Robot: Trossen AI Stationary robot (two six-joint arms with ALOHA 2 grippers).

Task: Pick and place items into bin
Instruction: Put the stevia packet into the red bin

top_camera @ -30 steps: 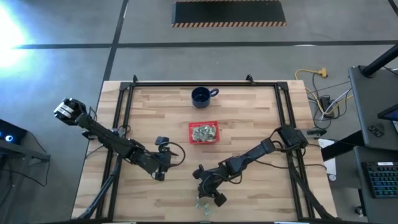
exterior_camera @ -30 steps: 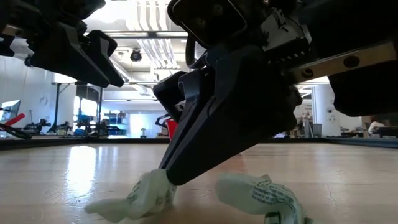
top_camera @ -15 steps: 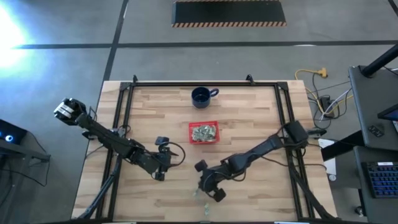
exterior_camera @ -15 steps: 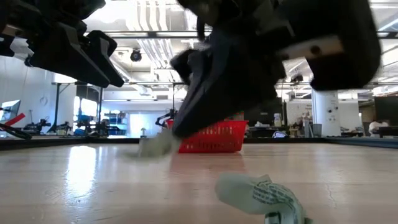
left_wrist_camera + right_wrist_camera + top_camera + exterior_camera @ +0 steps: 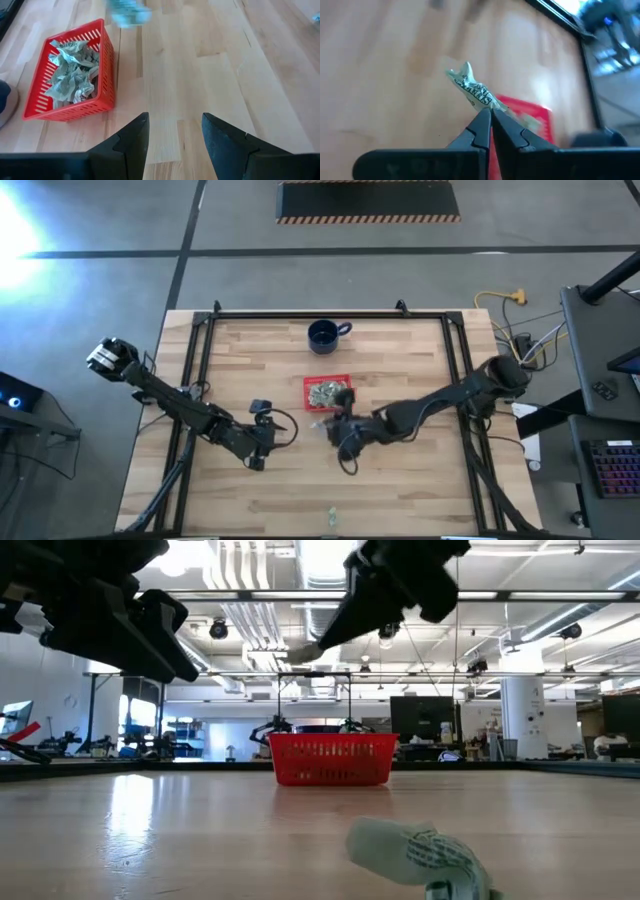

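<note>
I should let the wrapper go with my right gripper on top of the pile in the red bin (image 5: 333, 389) (image 5: 534, 129), toward the dark blue mug.
The red bin (image 5: 327, 392) sits mid-table with several crumpled pale green items (image 5: 70, 77) inside. My right gripper (image 5: 330, 425) hangs in the air just near of the bin, shut on one wrapper item (image 5: 470, 87), which also shows high up in the low view (image 5: 300, 652). Another item (image 5: 420, 855) lies flat on the wood by the table's near edge (image 5: 327, 516). My left gripper (image 5: 172, 142) is open and hovers left of the bin, touching nothing. My right gripper pinches one end of the crumpled wrapper (image 5: 487, 106) between its two fingertips. The rest of the wrapper sticks out beyond the tips. The wrapper is lifted clear of the table, well above the bin's rim in the low view.
A dark blue mug (image 5: 322, 335) stands beyond the bin near the far edge. A black frame rail (image 5: 330, 314) runs around the table. Bare wood lies on both sides of the bin.
My right gripper, shut on one wrapper, has risen from the table by the near edge and travelled toward the bin, carrying the wrapper clear of the wood. The second wrapper stayed where it lay. My left arm kept still.
</note>
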